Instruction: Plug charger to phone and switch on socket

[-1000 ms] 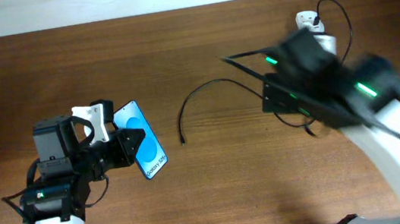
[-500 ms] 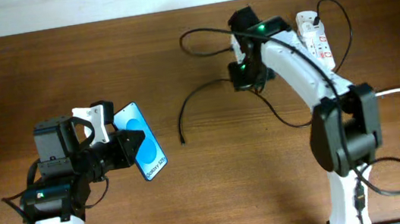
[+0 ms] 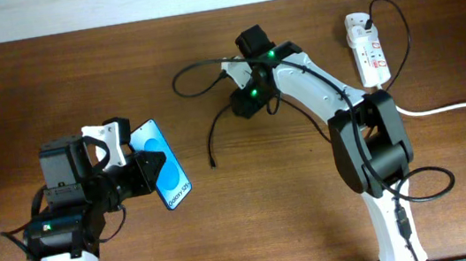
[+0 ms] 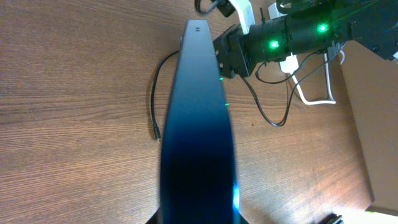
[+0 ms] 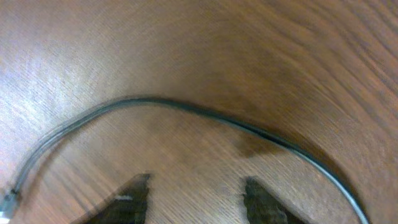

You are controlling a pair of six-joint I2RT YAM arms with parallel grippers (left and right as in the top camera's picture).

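The cable is lying on the table, not held in my right gripper, so that gripper should grab the cable (image 3: 211, 154) before it plugs the cable in.
My left gripper (image 3: 147, 170) is shut on the phone (image 3: 167, 163), holding it tilted above the table with its blue screen up. In the left wrist view the phone (image 4: 199, 118) shows edge-on. The charger, a thin black cable (image 3: 215, 123), lies on the table, its connector tip (image 3: 211, 163) right of the phone. The cable runs to a black plug (image 3: 365, 18) in the white socket (image 3: 368, 42) at the far right. My right gripper (image 3: 243, 104) is open and empty, low over the cable's bend. In the right wrist view the cable (image 5: 186, 108) arcs just beyond the open fingers (image 5: 196, 199), with the tip (image 5: 9, 203) at the left edge.
The socket's thick white cord (image 3: 453, 104) runs off the right edge. The right arm's own black cables (image 3: 194, 68) loop above the table. The table's far edge meets a white wall (image 3: 110, 3).
My right arm has swung left from near the socket to above the bend of the charger cable. My left arm and the phone have stayed still.
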